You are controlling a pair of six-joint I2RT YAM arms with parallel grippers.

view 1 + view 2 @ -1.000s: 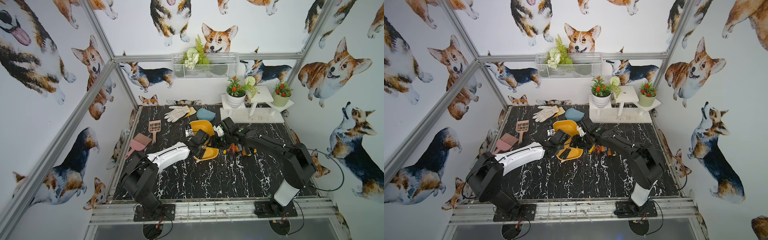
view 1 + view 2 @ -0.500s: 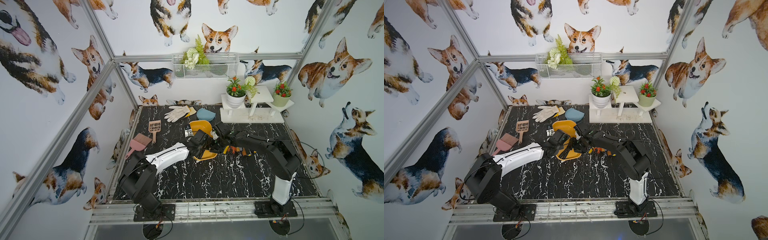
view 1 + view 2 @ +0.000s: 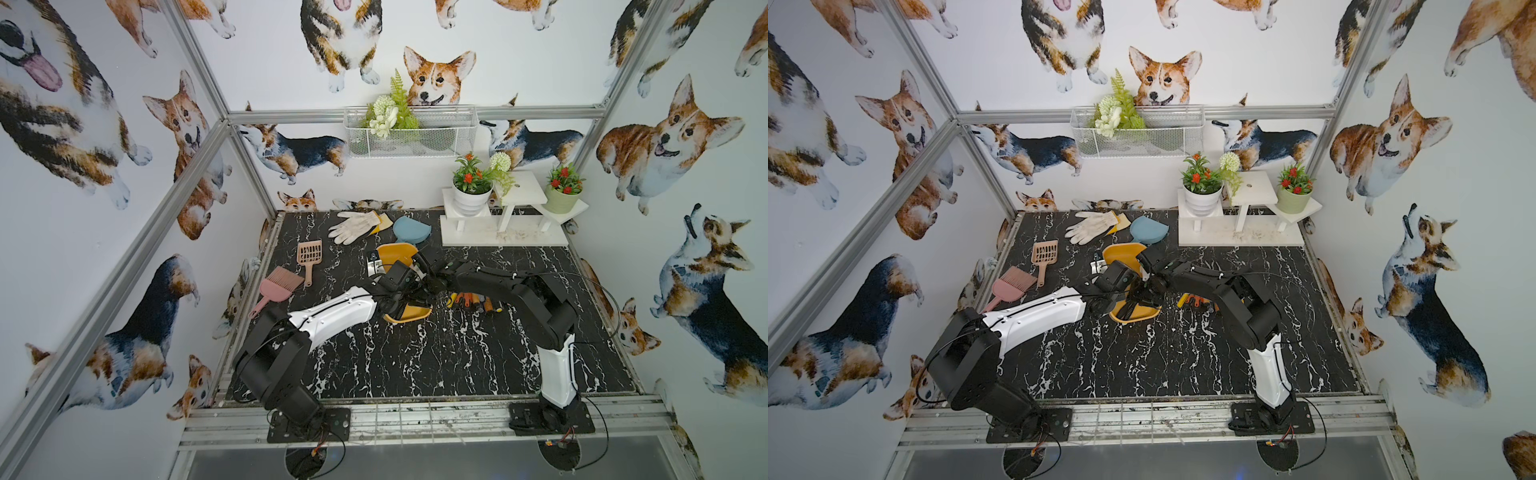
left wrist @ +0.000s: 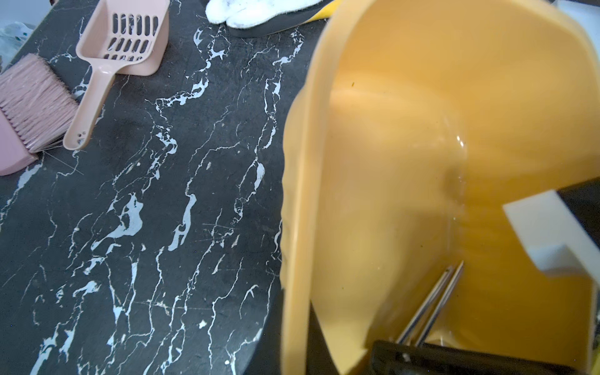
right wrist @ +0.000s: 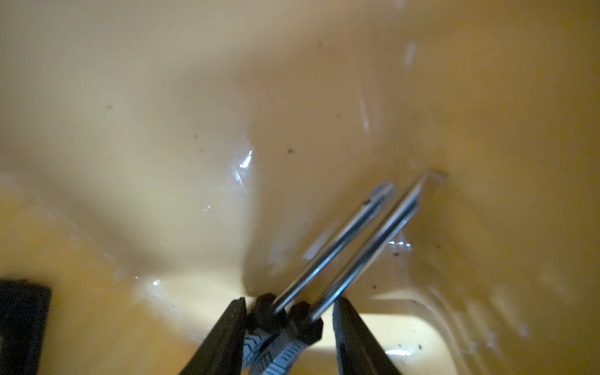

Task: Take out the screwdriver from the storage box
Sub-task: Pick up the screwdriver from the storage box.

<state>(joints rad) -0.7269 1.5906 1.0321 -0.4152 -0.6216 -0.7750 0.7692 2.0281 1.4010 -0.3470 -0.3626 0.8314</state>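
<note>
My right fingers span both screwdriver handles side by side; I should open, back off, take only the handle nearer the box's side [image 5: 296, 337].
The mustard-yellow storage box [image 3: 397, 253] lies mid-table in both top views [image 3: 1121, 255], open side up. My left gripper [image 3: 397, 307] is shut on its near rim; in the left wrist view that rim [image 4: 300, 227] runs between the jaws. My right gripper [image 3: 419, 286] reaches inside the box. In the right wrist view its fingers [image 5: 290, 302] straddle two screwdrivers [image 5: 337, 240] that lie side by side, black collars and steel shafts. One pad touches a collar and a thin gap shows at the other. The shafts [image 4: 428, 308] also show in the left wrist view.
Several orange-and-black tools [image 3: 473, 301] lie right of the box under the right arm. Behind the box are a white glove [image 3: 353, 226] and a blue bowl [image 3: 411, 230]. A pink scoop [image 3: 309, 255] and brush [image 3: 278, 289] lie left. A white plant stand [image 3: 498, 239] fills the back right.
The right arm has swung left and reached down into the box, and its fingers have narrowed around the screwdrivers. The left arm has stayed on the rim.
</note>
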